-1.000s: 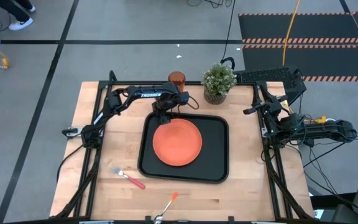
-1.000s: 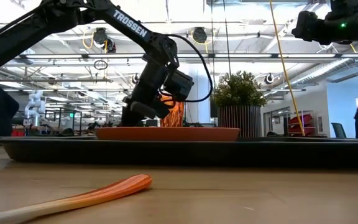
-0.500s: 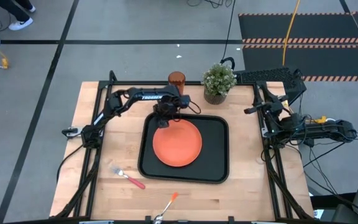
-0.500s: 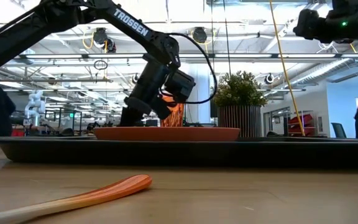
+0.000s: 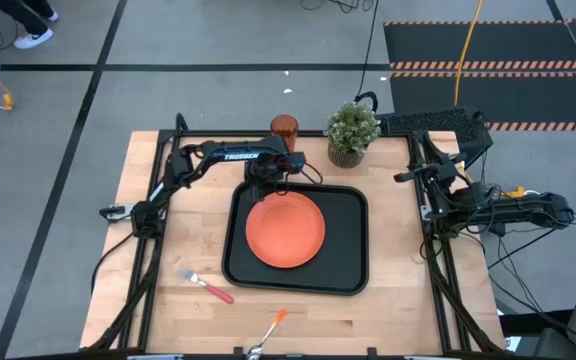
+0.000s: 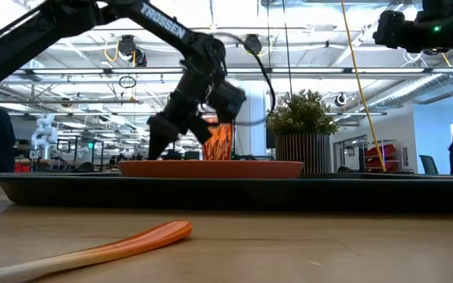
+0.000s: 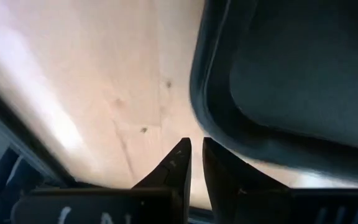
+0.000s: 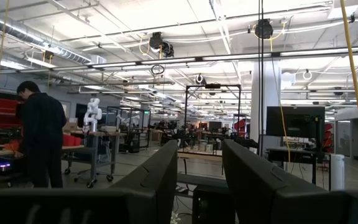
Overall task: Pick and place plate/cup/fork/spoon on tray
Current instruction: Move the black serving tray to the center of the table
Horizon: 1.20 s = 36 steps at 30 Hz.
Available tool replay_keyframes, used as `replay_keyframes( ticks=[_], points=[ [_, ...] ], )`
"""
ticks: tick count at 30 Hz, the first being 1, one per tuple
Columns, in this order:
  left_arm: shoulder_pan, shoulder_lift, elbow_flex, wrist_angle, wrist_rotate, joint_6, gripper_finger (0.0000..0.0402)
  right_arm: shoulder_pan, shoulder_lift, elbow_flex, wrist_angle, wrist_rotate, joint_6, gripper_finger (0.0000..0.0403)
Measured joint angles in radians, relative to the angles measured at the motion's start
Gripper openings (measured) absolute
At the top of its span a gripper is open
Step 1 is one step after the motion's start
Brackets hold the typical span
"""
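The black tray sits crooked to the table's edge, so the robot's left gripper should open, take the tray's far edge [image 7: 211, 59] and straighten the tray before loading more.
The orange plate [image 5: 285, 229] lies flat in the black tray [image 5: 346, 250], left of its middle; it also shows in the low view [image 6: 211, 168]. My left gripper [image 5: 257, 188] hangs slightly open and empty just above the tray's far left corner [image 7: 278, 81], clear of the plate's far rim. The amber cup [image 5: 284, 127] stands at the table's far edge. The fork [image 5: 208, 287] lies on the table near left of the tray. The spoon [image 5: 268, 333] lies at the near edge. My right gripper [image 8: 201, 155] is open, parked above the table's right side.
A potted green plant [image 5: 352, 130] stands to the right of the cup at the far edge. The right half of the tray is bare. Bare wood lies to the left of the tray and along the near edge between fork and spoon.
My left gripper has lifted a little off the tray's far rim, near its left corner, tipping as it rose. The plate has stayed flat in the tray.
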Motion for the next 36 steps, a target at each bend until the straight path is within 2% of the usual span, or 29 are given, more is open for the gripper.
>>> replay_keyframes(
  ticks=[6, 8, 11, 14, 21, 25, 30, 36],
  points=[
    [-0.015, -0.066, 0.046, 0.011, 0.004, -0.014, 0.0044, 0.0, 0.0, 0.0, 0.002, -0.009, 0.009, 0.0123],
    [-0.017, -0.091, 0.055, 0.074, 0.008, -0.015, 0.0045, 0.0, 0.0, 0.0, 0.002, -0.021, 0.018, 0.0123],
    [-0.021, -0.099, 0.055, 0.218, 0.114, -0.01, 0.0055, 0.0, 0.0, 0.0, 0.002, -0.025, 0.033, 0.0123],
    [-0.029, -0.097, 0.055, 0.296, 0.187, 0.015, 0.0083, 0.0, 0.0, 0.0, 0.001, -0.024, 0.033, 0.0123],
    [-0.03, -0.087, 0.034, 0.289, 0.15, 0.078, 0.018, 0.0, 0.0, 0.0, -0.003, -0.023, 0.026, 0.0123],
    [-0.009, -0.087, -0.001, 0.309, 0.155, 0.087, 0.0211, 0.0, 0.0, 0.0, -0.009, -0.021, 0.024, 0.0123],
    [0.004, -0.087, -0.093, 0.383, 0.159, 0.127, 0.021, 0.0, 0.0, 0.0, -0.017, -0.021, 0.029, 0.0123],
    [0.008, -0.087, -0.191, 0.442, 0.15, 0.15, 0.0179, 0.0, 0.0, 0.0, -0.017, -0.02, 0.025, 0.0123]
  ],
)
